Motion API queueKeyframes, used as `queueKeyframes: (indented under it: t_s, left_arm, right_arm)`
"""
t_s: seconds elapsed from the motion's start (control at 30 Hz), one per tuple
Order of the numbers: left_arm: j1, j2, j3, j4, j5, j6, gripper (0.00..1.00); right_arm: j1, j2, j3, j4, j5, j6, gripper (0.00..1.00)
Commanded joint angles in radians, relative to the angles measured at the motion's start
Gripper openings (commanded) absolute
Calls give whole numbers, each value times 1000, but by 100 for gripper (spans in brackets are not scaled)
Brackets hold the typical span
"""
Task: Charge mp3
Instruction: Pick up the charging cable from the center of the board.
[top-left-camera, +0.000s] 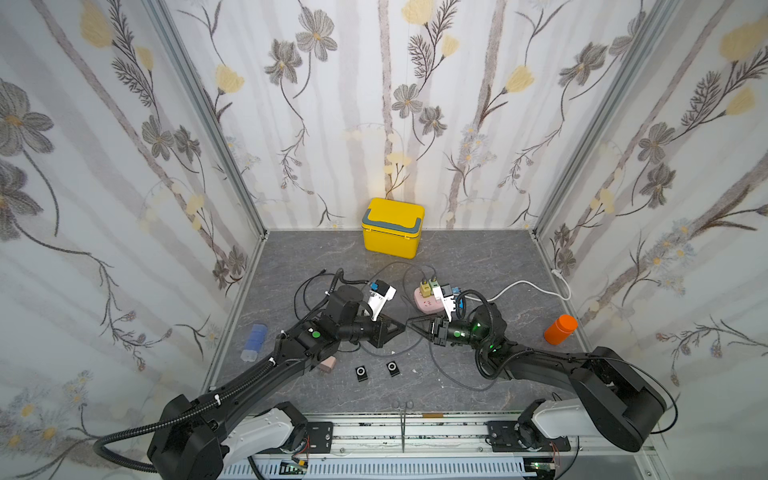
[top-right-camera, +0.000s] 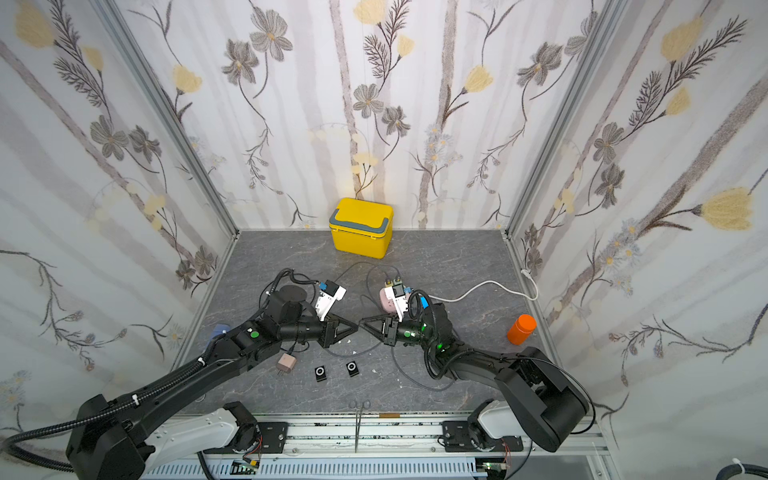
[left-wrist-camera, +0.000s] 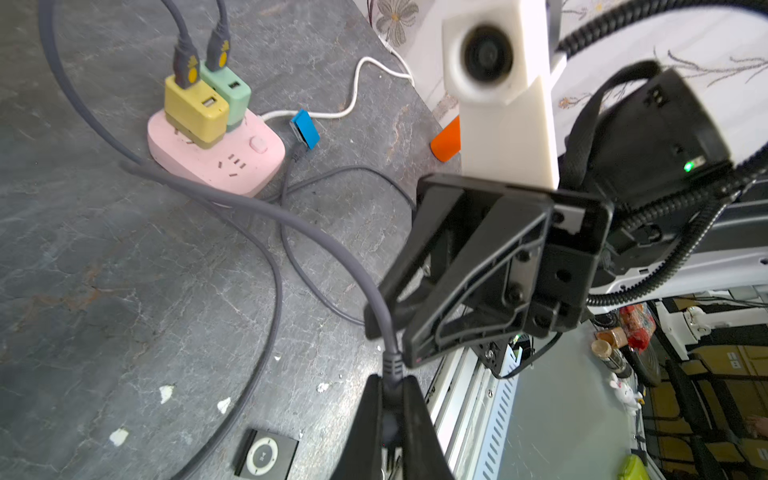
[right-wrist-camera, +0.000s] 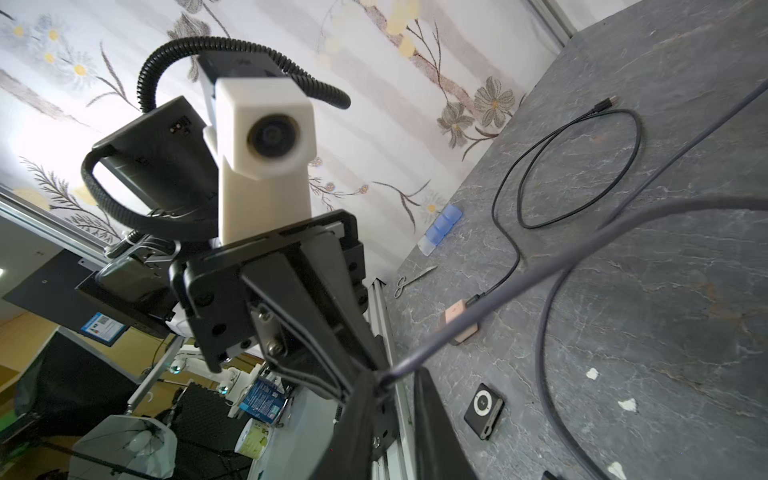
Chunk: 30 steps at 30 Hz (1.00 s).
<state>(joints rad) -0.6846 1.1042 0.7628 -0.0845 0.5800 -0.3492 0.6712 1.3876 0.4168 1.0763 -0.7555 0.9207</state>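
The robot's left gripper is covering the plug, so its right gripper should take the grey cable (left-wrist-camera: 388, 329) just behind the plug before the left gripper turns and takes it.
Two small black mp3 players (top-left-camera: 361, 372) (top-left-camera: 392, 368) lie flat near the table's front; one mp3 player (left-wrist-camera: 266, 457) (right-wrist-camera: 483, 411) appears in each wrist view. My left gripper (top-left-camera: 402, 329) (left-wrist-camera: 390, 395) is shut on the plug end of a grey cable (left-wrist-camera: 291, 226), held above the table. The cable runs back to a yellow charger (left-wrist-camera: 195, 108) in the pink power strip (top-left-camera: 424, 300). My right gripper (top-left-camera: 411, 322) (right-wrist-camera: 395, 374) meets the left tip to tip. Its jaws straddle the same cable with a narrow gap showing.
A yellow box (top-left-camera: 392, 228) stands at the back wall. An orange bottle (top-left-camera: 560, 329) is at the right, a blue pill organiser (top-left-camera: 254, 341) at the left. A pink adapter (top-right-camera: 286, 363) with a thin black cable lies under my left arm. Forceps (top-left-camera: 403, 419) rest on the front rail.
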Motion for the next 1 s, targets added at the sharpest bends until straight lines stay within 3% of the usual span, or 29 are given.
queueKeyframes:
  t_s: [0.0,0.1,0.17,0.23,0.5,0.63,0.97]
  left_arm:
    - [3,10,7,99,23,-10,0]
    - [3,21,10,113,41,-6,0]
    - [3,23,9,118,52,-5,0]
    - [3,17,7,110,48,1,0]
    - [3,-21,0,62,55,13,0]
    - [2,-33,-9,79,78,3,0]
    - [-21,-24,-9,84,110,7,0]
  right_arm:
    - [1,19,-6,144,-43,95,11]
    - [2,37,-6,202,-53,137,13]
    - [1,44,-8,227,-50,159,34]
    - [0,42,-19,249,-38,174,41]
    - [-26,-24,-59,296,18,183,44]
    - [-27,-38,-45,272,22,169,52]
    - [-26,88,-27,449,8,273,51]
